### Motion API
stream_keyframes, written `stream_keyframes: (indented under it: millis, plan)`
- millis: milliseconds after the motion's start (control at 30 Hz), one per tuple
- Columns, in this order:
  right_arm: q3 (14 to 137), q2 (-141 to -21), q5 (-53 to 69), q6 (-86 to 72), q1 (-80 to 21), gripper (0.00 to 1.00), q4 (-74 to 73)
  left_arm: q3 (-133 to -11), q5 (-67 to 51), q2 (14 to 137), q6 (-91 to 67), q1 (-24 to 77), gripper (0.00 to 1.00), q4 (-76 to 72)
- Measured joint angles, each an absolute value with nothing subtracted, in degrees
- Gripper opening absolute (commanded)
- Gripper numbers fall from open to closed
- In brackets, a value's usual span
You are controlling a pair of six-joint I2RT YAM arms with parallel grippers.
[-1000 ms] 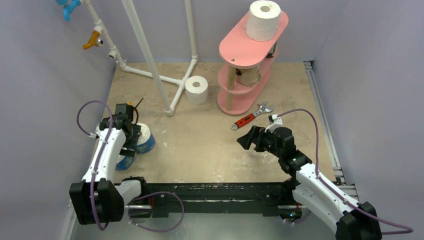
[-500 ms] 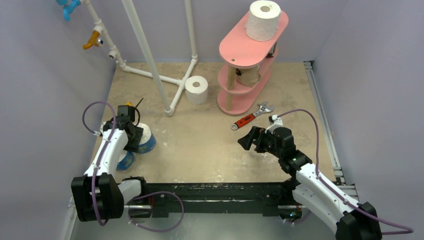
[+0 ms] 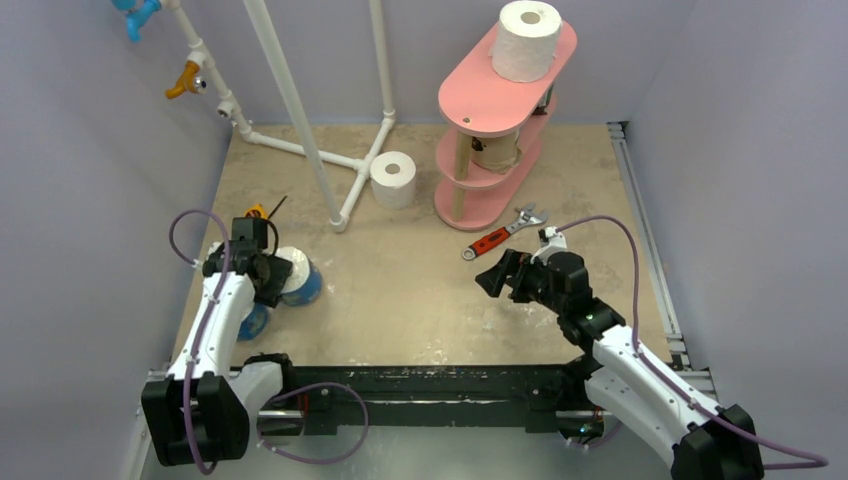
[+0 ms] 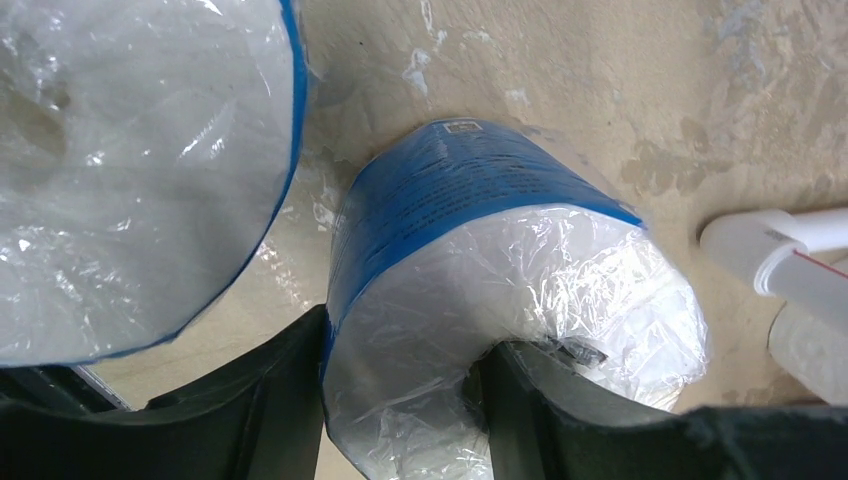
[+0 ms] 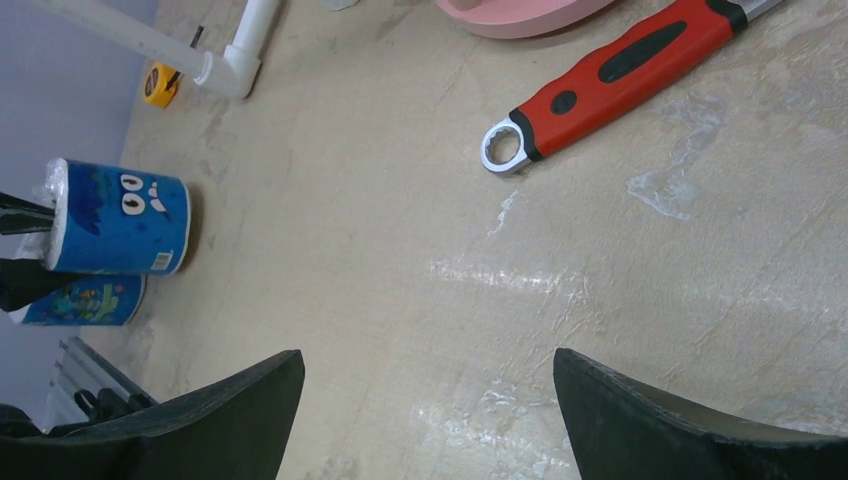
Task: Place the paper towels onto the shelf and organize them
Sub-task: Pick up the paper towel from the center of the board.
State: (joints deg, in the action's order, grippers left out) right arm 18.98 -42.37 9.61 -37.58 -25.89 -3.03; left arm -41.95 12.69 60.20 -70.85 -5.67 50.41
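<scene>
I will stand the blue-wrapped roll, now close beside a second one, on the bare floor (image 3: 461, 312) before the wrench, using my left gripper.
My left gripper (image 3: 275, 278) (image 4: 400, 350) is shut on a blue-wrapped paper towel roll (image 3: 298, 280) (image 4: 480, 230), with one finger pressed into the roll's plastic-covered end and the other against its side. A second blue-wrapped roll (image 3: 252, 322) (image 4: 130, 170) stands close beside it. The pink shelf (image 3: 495, 100) stands at the back, with a white roll (image 3: 527, 40) on its top board and a tan roll (image 3: 492, 152) on the middle board. Another white roll (image 3: 393, 178) stands on the floor left of the shelf. My right gripper (image 3: 497, 275) (image 5: 430, 370) hangs open above bare floor.
A red-handled wrench (image 3: 497, 238) (image 5: 620, 75) lies between the shelf and my right gripper. The white pipe frame (image 3: 300, 110) rises at the back left, its foot (image 4: 780, 250) near the held roll. A yellow tape measure (image 3: 256, 211) (image 5: 158, 85) lies behind my left gripper.
My left gripper has closed onto the blue-wrapped roll, and the roll has shifted slightly to the right with it. The right arm has stayed still.
</scene>
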Motion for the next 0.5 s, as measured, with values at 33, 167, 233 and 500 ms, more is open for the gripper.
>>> stream_keyframes:
  millis: [33, 167, 233, 500]
  plan:
    - [19.16, -42.37, 9.56, -37.60, -25.89, 0.97, -2.98, -41.95, 12.19, 59.33, -70.37, -5.58, 0.23, 50.76]
    - [19.99, -42.78, 9.52, -37.67, -25.89, 0.97, -2.98, -42.04, 11.53, 54.43, -67.90, -4.82, 0.24, 52.73]
    - [20.49, -43.20, 9.50, -37.67, -25.89, 0.97, -2.98, -42.41, 11.46, 51.81, -66.74, -3.81, 0.23, 53.98]
    - [22.06, -43.27, 8.29, -37.69, -25.89, 0.98, -3.14, -45.43, 12.03, 46.26, -62.61, 11.55, 0.23, 55.81]
